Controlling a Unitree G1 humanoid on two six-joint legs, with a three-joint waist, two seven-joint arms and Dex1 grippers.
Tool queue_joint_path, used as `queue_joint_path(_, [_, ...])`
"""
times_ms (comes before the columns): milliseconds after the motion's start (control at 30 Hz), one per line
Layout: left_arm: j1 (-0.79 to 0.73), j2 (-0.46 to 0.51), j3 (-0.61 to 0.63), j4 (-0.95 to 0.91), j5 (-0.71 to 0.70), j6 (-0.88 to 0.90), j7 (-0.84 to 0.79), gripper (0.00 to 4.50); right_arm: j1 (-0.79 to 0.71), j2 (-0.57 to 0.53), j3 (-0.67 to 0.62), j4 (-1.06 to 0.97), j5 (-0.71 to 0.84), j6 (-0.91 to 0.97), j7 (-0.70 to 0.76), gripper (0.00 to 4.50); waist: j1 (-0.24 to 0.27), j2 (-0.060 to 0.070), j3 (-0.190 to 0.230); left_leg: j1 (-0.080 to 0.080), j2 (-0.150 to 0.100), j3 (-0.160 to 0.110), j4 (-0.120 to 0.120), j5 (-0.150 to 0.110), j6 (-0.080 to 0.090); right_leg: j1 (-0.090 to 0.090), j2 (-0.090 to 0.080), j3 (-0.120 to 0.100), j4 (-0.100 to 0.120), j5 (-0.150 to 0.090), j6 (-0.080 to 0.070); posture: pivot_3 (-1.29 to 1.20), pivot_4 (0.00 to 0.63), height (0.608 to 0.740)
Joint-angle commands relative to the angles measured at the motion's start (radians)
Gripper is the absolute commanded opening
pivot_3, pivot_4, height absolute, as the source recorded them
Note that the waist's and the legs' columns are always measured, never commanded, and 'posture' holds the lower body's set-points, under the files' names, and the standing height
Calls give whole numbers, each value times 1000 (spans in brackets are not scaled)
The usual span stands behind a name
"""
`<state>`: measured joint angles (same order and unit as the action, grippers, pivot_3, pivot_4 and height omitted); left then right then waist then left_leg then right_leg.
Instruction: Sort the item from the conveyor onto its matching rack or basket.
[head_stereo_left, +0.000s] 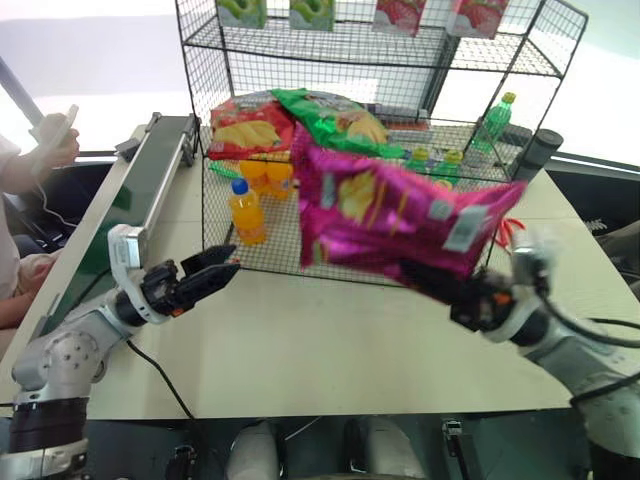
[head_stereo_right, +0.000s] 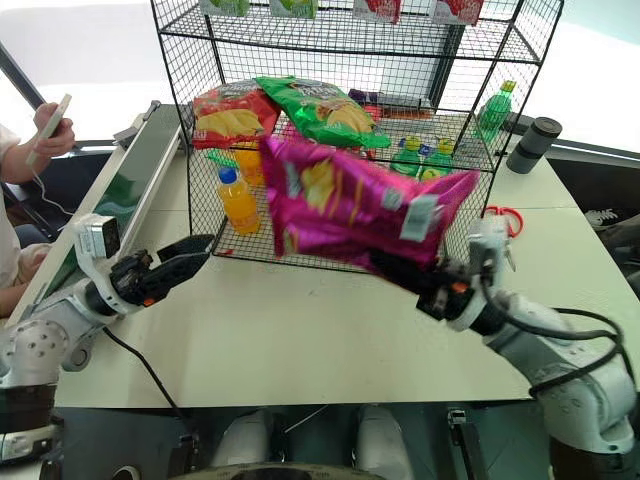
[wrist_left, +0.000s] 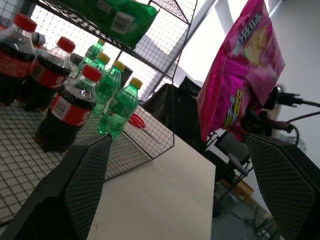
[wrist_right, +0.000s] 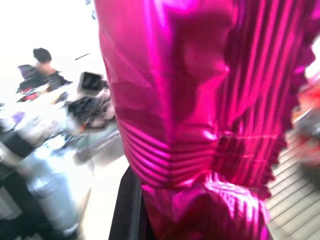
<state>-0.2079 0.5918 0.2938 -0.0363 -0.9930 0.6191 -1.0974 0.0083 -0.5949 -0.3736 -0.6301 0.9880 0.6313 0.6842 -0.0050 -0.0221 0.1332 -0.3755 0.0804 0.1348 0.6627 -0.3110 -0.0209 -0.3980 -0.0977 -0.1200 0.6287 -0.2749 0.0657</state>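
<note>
I have a magenta-pink chip bag to put down with my right gripper. It will go on the rack's middle level (head_stereo_left: 458, 120) beside the green chip bag.
The item, a crinkly magenta-pink chip bag (head_stereo_left: 390, 215), hangs in the air in front of the black wire rack (head_stereo_left: 330, 50). My right gripper (head_stereo_left: 425, 278) is shut on the bag's lower edge. In the right wrist view the bag (wrist_right: 200, 100) stands pinched beside a black finger (wrist_right: 131, 210). Over the table at the left, my left gripper (head_stereo_left: 215, 268) is open and empty, well apart from the bag. The left wrist view shows the bag (wrist_left: 245, 70) beyond the spread fingers (wrist_left: 85, 185). The dark-green conveyor (head_stereo_left: 150, 175) runs along the table's left side.
A red chip bag (head_stereo_left: 245, 125) and a green chip bag (head_stereo_left: 335, 118) lie on the rack's middle tier. Orange bottles (head_stereo_left: 246, 212), green bottles (head_stereo_left: 495, 120) and cola bottles (wrist_left: 70, 107) stand lower down. Red scissors (head_stereo_left: 512, 228) and a black cylinder (head_stereo_left: 540, 152) sit right. A person's hand (head_stereo_left: 50, 135) holds a phone left.
</note>
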Motion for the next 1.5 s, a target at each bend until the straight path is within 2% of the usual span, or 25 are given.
queue_joint_path(33, [-73,-25,-30,18,41,-47,-31,4500,-19,-24,-51,-19,-223,-191,-30,118,1,0,0,0,0,0,0,0,0,0,0,0,0,0,0,0,150,726])
queue_joint_path(233, [-121,-33,-73,36,87,-58,-81,4500,-80,-62,-125,50,-442,-381,-84,118,-7,1,1,0,-1,1,-1,0,0,0,1,0,0,0,2,0,150,726])
queue_joint_path(333, [-136,-55,-91,38,162,-143,-69,4500,-63,-111,-107,73,-569,-473,-56,118,-6,2,1,0,-1,0,-1,0,-1,0,1,0,0,0,2,0,150,726])
queue_joint_path(467, [-170,-118,-106,20,254,-285,-35,4500,-109,-123,-114,147,-719,-618,-113,118,-5,2,1,1,-1,0,0,1,-1,1,1,0,0,0,2,0,150,726])
queue_joint_path(667, [-169,-170,-128,-41,270,-326,-10,4500,-159,-159,-39,269,-949,-832,-158,118,-10,2,2,1,-1,0,0,3,-6,1,1,0,0,0,2,0,150,726])
queue_joint_path(733, [-163,-183,-129,-49,262,-317,2,4500,-166,-195,0,329,-1103,-928,-204,118,-9,2,2,1,-1,0,-1,4,-6,1,1,0,0,0,2,0,150,726])
queue_joint_path(967, [-121,-220,-148,-96,286,-342,46,4500,-241,-222,63,448,-1321,-972,-345,118,-9,2,2,2,-1,1,0,4,-7,1,1,1,0,0,2,0,150,726])
queue_joint_path(1133, [-83,-245,-168,-144,288,-346,83,4500,-281,-233,155,540,-1504,-976,-443,118,-9,2,2,2,-1,1,0,5,-8,1,1,1,0,0,3,0,150,726])
queue_joint_path(1500, [-81,-296,-195,-142,325,-397,135,4500,-523,-194,287,872,-1586,-940,-651,118,-11,3,2,2,-1,1,0,6,-9,1,1,1,1,0,2,0,150,726])
